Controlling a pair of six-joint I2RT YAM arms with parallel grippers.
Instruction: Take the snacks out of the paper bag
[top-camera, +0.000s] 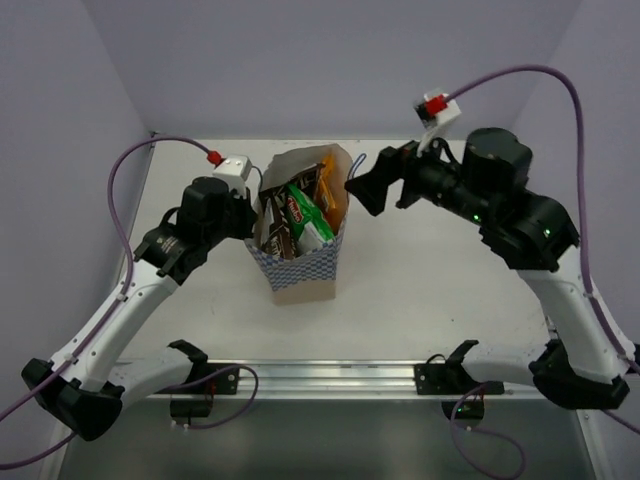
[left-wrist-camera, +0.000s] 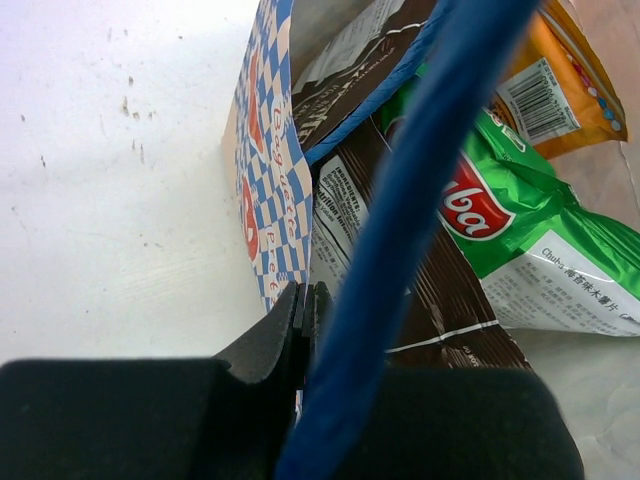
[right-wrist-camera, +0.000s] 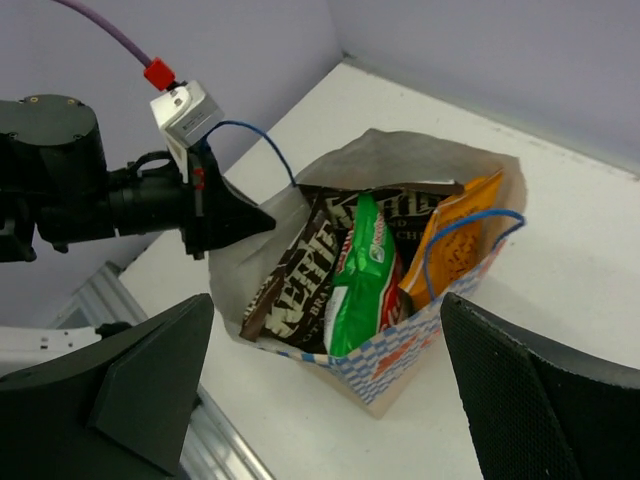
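The orange packet is beside the green-and-white packet in the paper bag. Next, my right gripper closes on the upper part of the orange packet (top-camera: 325, 184) (right-wrist-camera: 452, 226).
The paper bag (top-camera: 303, 272) stands upright mid-table with its mouth open; in the right wrist view its checkered band (right-wrist-camera: 420, 345) faces the camera. Inside stand the snacks: an orange packet (right-wrist-camera: 452, 235), a green-and-white packet (right-wrist-camera: 362, 275) and two dark brown packets (right-wrist-camera: 300, 275) (right-wrist-camera: 400, 205). My left gripper (left-wrist-camera: 306, 300) is shut on the bag's left rim, and a blue cord handle (left-wrist-camera: 410, 200) crosses in front of its camera. My right gripper (top-camera: 365, 188) hangs open just right of the bag's rim and above it, with nothing between its fingers (right-wrist-camera: 150, 370).
The white table (top-camera: 450, 290) is enclosed by pale walls at the back and sides. An aluminium rail (top-camera: 330, 378) with the arm bases runs along the near edge. Purple cables (top-camera: 125, 170) loop above both arms.
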